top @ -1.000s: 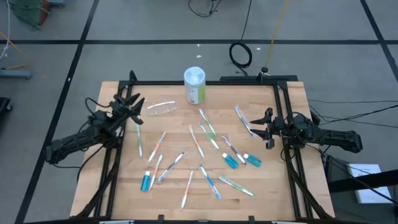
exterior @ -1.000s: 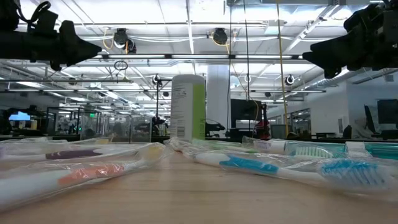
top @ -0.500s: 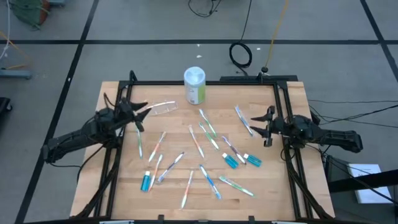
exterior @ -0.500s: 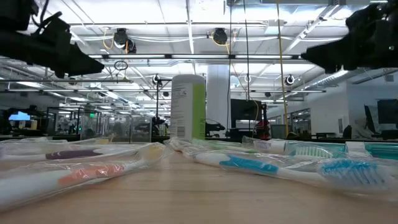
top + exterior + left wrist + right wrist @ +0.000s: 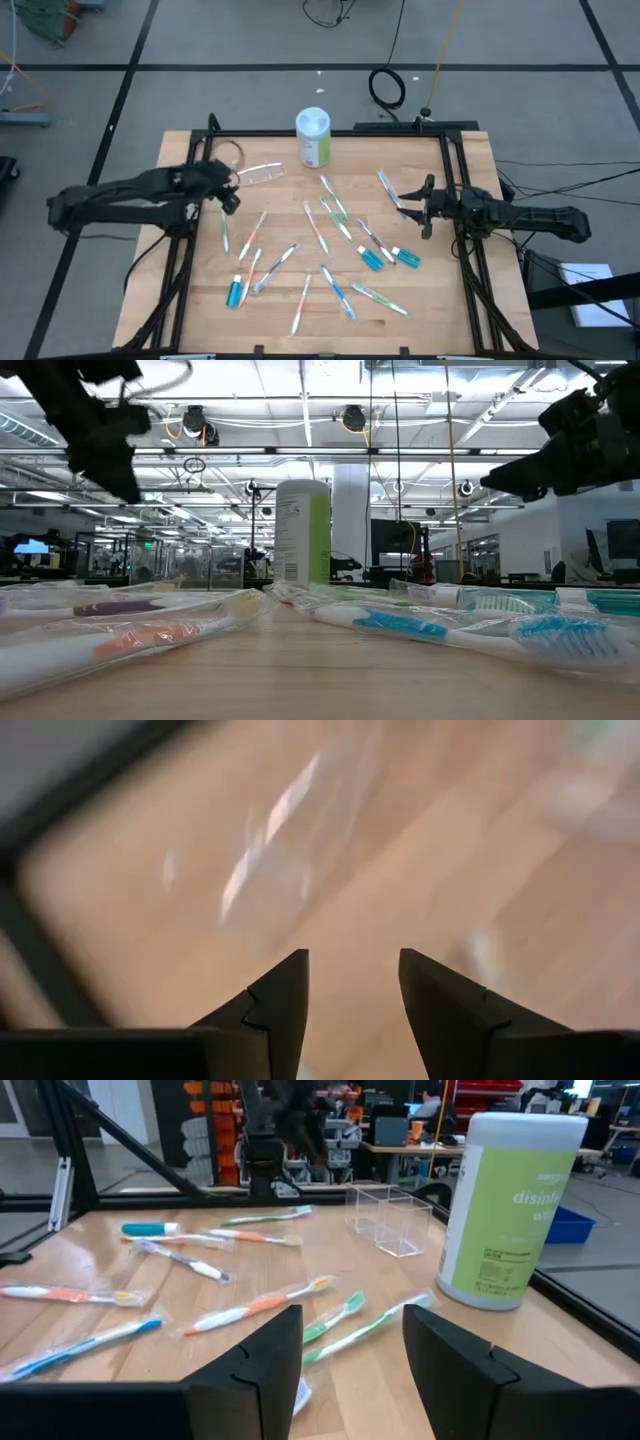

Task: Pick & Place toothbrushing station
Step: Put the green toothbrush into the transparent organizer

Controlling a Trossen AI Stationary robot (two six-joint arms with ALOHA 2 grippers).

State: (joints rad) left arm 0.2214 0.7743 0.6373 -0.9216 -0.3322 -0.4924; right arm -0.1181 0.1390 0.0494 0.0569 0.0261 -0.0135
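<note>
Next, I move my left gripper to the handle's middle (image 5: 225, 234) on the white-and-green toothbrush that lies nearest my left arm, and close it there.
A small clear plastic box (image 5: 258, 174) sits on the wooden table at the far left; it also shows in the right wrist view (image 5: 385, 1220). Several slim wrapped toothbrushes (image 5: 318, 228) lie flat and scattered over the table's middle. Three small blue tubes (image 5: 235, 292) (image 5: 372, 260) (image 5: 405, 257) lie among them. My left gripper (image 5: 232, 192) is open and empty above the table, just near-left of the box, which blurs ahead of its fingers (image 5: 290, 830). My right gripper (image 5: 420, 208) is open and empty, beside a white-and-blue toothbrush (image 5: 390, 192).
A white-and-green wipes canister (image 5: 313, 137) stands upright at the table's far middle, also in the right wrist view (image 5: 510, 1210). A black frame (image 5: 330, 131) runs along the table's far and side edges. Bare wood lies along the near edge (image 5: 430, 330).
My left gripper has gone a little toward the near edge and the right, and has tipped from level to pointing down, while its arm has swung out toward the table's left. The things on the table have stayed where they were.
</note>
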